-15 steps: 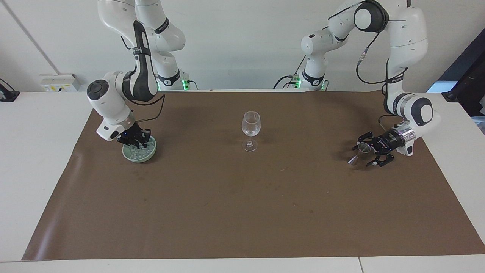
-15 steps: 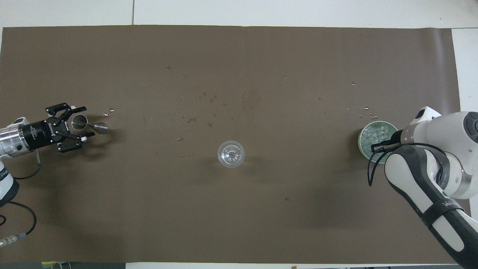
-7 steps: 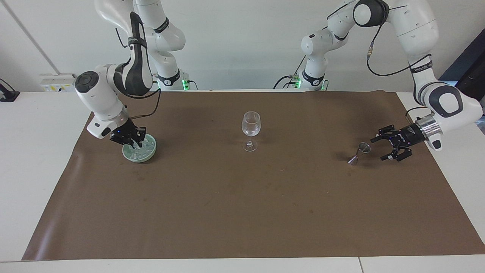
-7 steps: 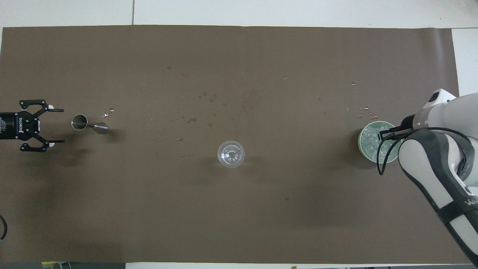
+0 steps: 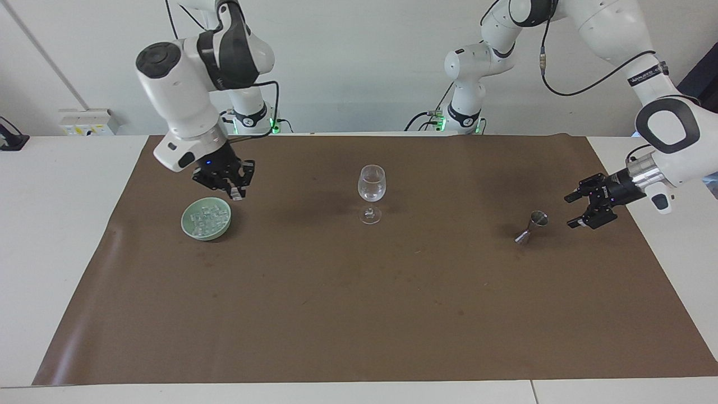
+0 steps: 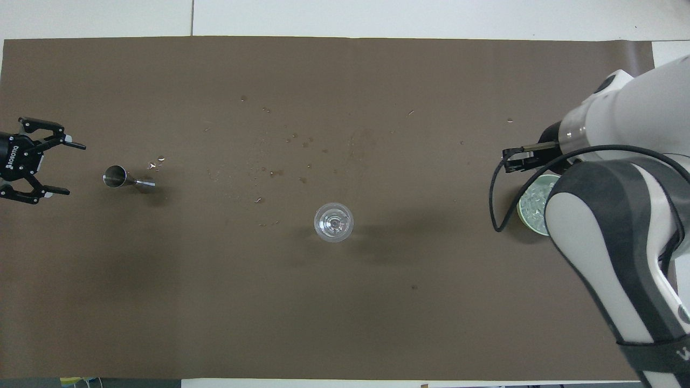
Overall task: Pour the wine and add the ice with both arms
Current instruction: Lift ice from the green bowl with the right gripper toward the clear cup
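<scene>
The ice cube will leave my right gripper inside the clear wine glass [image 6: 333, 222] on the brown mat.
A clear wine glass [image 5: 371, 182] [image 6: 333, 221] stands at the middle of the brown mat. Toward the right arm's end sits a pale green dish [image 5: 188, 225] [image 6: 522, 209] heaped with ice [image 5: 205, 217] [image 6: 536, 202]. My right gripper [image 5: 235, 192] [image 6: 507, 161] is raised over the dish's edge, shut on what looks like a small pale ice cube at its tips. Toward the left arm's end a small metal jigger [image 5: 532, 227] [image 6: 128, 178] stands by itself. My left gripper [image 5: 569, 212] [image 6: 75, 168] hangs open beside it, holding nothing.
Small water drops [image 6: 302, 143] dot the mat [image 5: 359, 314] farther from the robots than the glass. In the overhead view the right arm's white forearm [image 6: 609, 237] covers part of the dish. White tabletop [image 5: 56, 224] borders the mat on all sides but the robots' side.
My right gripper has risen out of the dish, still shut, and shifted toward the glass. My left gripper has drawn back, open, from around the jigger, which stays standing.
</scene>
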`<state>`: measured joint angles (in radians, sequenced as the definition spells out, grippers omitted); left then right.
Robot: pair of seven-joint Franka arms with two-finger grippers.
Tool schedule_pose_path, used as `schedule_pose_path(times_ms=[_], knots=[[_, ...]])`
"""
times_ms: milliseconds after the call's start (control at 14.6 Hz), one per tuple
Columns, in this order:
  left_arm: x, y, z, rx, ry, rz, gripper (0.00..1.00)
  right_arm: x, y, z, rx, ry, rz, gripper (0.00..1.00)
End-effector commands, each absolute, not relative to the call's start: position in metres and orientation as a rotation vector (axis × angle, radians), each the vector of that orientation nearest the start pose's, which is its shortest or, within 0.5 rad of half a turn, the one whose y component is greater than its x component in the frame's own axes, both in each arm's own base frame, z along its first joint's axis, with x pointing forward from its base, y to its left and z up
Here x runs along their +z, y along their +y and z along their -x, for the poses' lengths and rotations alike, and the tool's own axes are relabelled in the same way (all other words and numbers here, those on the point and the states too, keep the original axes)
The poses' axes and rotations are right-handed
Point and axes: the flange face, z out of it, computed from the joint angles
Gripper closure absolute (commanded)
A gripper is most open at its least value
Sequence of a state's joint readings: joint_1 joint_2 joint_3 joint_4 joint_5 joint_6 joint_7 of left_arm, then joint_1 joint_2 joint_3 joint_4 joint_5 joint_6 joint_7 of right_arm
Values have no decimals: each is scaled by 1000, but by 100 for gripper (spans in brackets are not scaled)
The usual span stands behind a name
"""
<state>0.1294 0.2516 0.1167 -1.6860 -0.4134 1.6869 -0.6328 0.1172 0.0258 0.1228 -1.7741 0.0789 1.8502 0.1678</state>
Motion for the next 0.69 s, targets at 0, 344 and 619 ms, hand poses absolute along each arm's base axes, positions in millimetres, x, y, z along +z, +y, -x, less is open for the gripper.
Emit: schedule_pose_path(times_ms=[0,344,619], knots=[[474,77,-590,440,-1322,3111,0,546,232,-552,-54,-3,3019,100],[526,18,-572,240,-610,3216,0,559,384,-491,-129,-25,2959,100],[562,-7,-558,117,-234,3212,0,522,389,-472,-50,-46,3007,100]])
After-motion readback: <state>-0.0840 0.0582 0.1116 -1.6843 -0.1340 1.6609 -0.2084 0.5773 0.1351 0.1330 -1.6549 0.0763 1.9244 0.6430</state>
